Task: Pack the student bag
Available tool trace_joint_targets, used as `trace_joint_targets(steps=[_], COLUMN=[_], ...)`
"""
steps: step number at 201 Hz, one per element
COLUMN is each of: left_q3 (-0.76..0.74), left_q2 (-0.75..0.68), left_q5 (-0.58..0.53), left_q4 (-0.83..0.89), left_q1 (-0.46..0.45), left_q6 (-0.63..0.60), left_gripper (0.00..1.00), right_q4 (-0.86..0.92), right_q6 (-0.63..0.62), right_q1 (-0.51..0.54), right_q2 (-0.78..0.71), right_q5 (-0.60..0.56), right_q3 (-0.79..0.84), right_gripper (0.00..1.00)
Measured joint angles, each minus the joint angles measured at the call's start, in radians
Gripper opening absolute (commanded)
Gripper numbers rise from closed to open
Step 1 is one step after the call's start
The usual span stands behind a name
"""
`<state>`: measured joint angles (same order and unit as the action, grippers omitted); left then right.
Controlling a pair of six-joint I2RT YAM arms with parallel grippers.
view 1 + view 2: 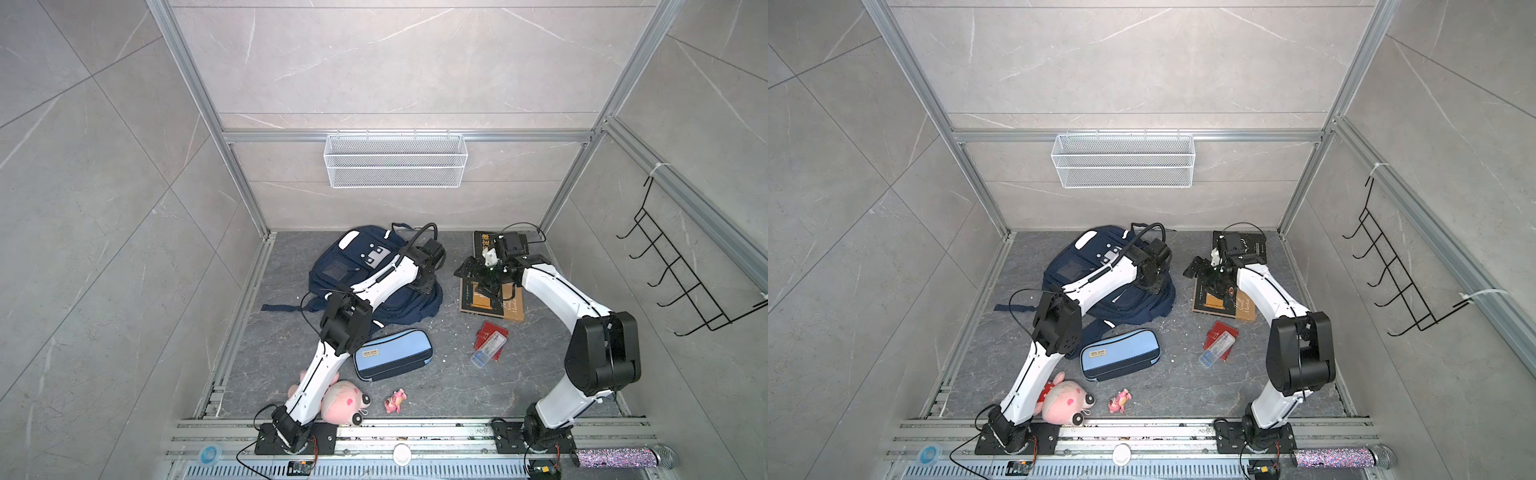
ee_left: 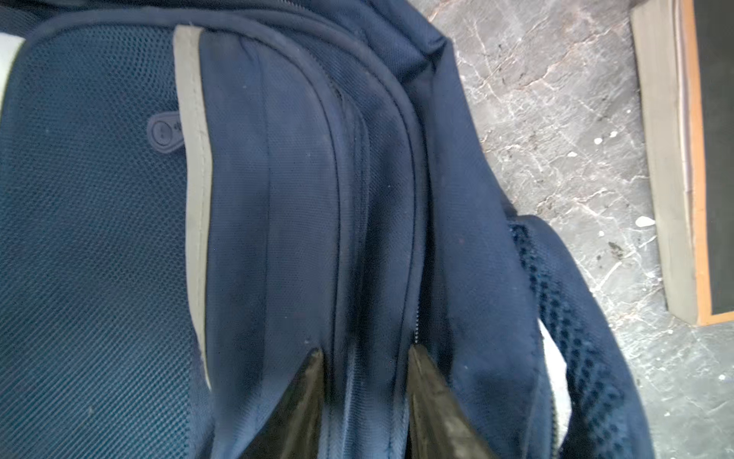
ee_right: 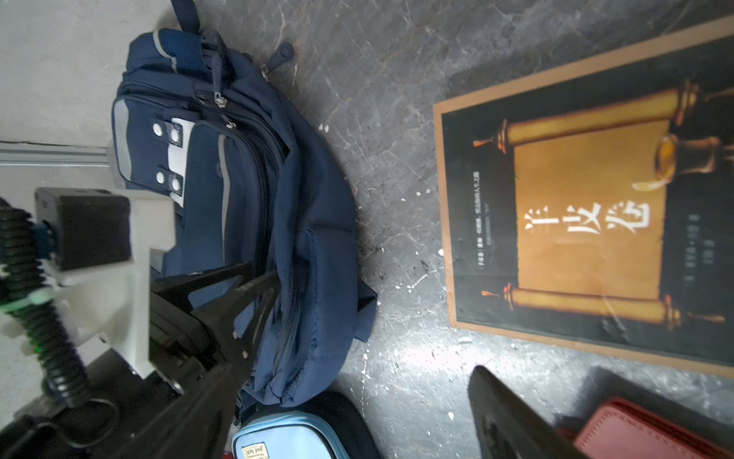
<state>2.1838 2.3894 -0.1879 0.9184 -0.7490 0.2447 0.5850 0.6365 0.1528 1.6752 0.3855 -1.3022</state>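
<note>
My left gripper needs to take the pocket fold (image 2: 263,321) next to the white stripe and drag the bag away from the books, as it straddles the bag's fold next to the zip.
The student bag (image 1: 353,266) (image 1: 1084,257), a navy backpack with white stripes and a grey-white patch, lies flat at the back left of the floor. My left gripper (image 1: 422,286) (image 1: 1148,284) (image 2: 365,351) presses down on its right side. The fingertips (image 2: 313,357) stand either side of a ridge of fabric beside a zip, not yet closed on it. The right wrist view shows the same bag (image 3: 310,222) and the left gripper (image 3: 260,276) against its side. My right gripper (image 1: 473,272) (image 1: 1204,270) (image 3: 353,373) hangs open over bare floor between the bag and a book, holding nothing.
A dark book with a gold scroll (image 1: 492,301) (image 3: 588,222) lies right of the bag, with another black book (image 1: 484,241) behind it. Nearer the front lie a red case (image 1: 492,332), a clear pen box (image 1: 487,351), a light-blue pencil case (image 1: 392,353), a pink plush (image 1: 343,401) and a small pink toy (image 1: 395,401).
</note>
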Motion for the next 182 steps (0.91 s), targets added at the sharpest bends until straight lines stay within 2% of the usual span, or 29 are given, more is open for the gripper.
trace_joint_targets(steps=[23,34,114,147,182], left_q3=[-0.016,-0.014,0.05,-0.038,-0.041], left_q2=[-0.016,-0.02,-0.015,-0.072,-0.074], left_q5=[0.016,0.013,0.008,0.073,0.102], left_q4=[-0.006,0.002,0.082,0.053,0.048], left_q1=[0.008,0.011,0.026,0.066,0.098], left_q6=[0.009,0.009,0.031,0.068,0.069], left_gripper=[0.56,0.58,0.56,0.57,0.58], right_q4=[-0.001,-0.007,-0.061,-0.082,-0.088], right_q6=[0.002,0.003,0.004,0.005,0.007], right_q1=[0.0,0.0,0.0,0.0,0.0], right_q2=[-0.001,-0.002,-0.002,-0.002,-0.001], right_q5=[0.0,0.001,0.014,0.024,0.035], right_q3=[0.007,0.006,0.008,0.023,0.027], right_gripper=[0.98,0.99,0.99,0.99,0.99])
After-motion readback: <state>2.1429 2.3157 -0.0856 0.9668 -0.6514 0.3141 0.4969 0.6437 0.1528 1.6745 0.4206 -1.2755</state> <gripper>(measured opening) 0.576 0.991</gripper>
